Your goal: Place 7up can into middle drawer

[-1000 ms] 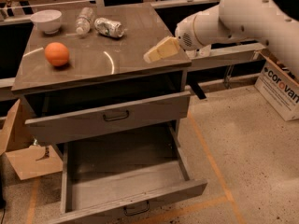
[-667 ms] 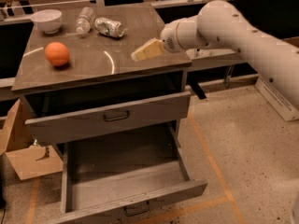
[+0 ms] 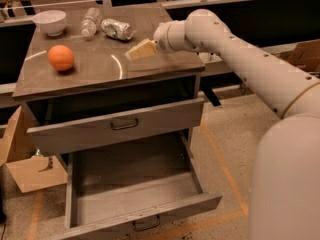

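Next, I close my gripper on the end of the 7up can [image 3: 129, 32], the one that points away from the clear water bottle.
The 7up can [image 3: 118, 29] lies on its side at the back of the grey cabinet top [image 3: 100, 64], silvery with faint print. My gripper [image 3: 136, 50] hovers over the cabinet top a little right of and in front of the can, apart from it, with nothing seen in it. The middle drawer [image 3: 135, 196] is pulled far out below, and its inside shows nothing in it. The similar grey drawer [image 3: 120, 126] above it stands pulled out a little.
A clear water bottle [image 3: 90, 21] lies just left of the can. A white bowl [image 3: 49, 21] stands at the back left and an orange [image 3: 61, 58] sits on the left. A cardboard box [image 3: 25, 159] stands on the floor left of the cabinet.
My arm has swung left across the cabinet top, bringing the gripper closer to the can. The can, drawers and other things have not moved.
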Robot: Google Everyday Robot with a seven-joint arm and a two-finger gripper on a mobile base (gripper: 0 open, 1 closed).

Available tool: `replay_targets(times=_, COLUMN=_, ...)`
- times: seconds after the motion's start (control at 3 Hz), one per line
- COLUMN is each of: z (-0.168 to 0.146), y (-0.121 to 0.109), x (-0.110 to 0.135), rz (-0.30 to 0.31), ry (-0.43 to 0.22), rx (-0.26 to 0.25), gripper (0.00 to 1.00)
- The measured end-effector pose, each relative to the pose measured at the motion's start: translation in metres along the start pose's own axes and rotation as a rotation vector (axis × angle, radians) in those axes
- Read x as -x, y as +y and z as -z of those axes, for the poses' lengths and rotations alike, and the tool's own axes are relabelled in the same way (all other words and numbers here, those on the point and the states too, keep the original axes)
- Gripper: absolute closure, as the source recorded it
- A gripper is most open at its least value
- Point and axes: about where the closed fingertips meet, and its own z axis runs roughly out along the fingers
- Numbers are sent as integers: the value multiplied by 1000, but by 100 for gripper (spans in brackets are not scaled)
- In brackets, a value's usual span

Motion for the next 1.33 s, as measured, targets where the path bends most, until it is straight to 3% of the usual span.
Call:
replay_targets(times=0.67, z=-59, y=-15, x=23, rz=12, ry=-25, rx=-17, gripper=0)
replay_targets(times=1.33, z=-100, y=-29, x=32, rz=-36, ry=-54, rx=-33, gripper=0)
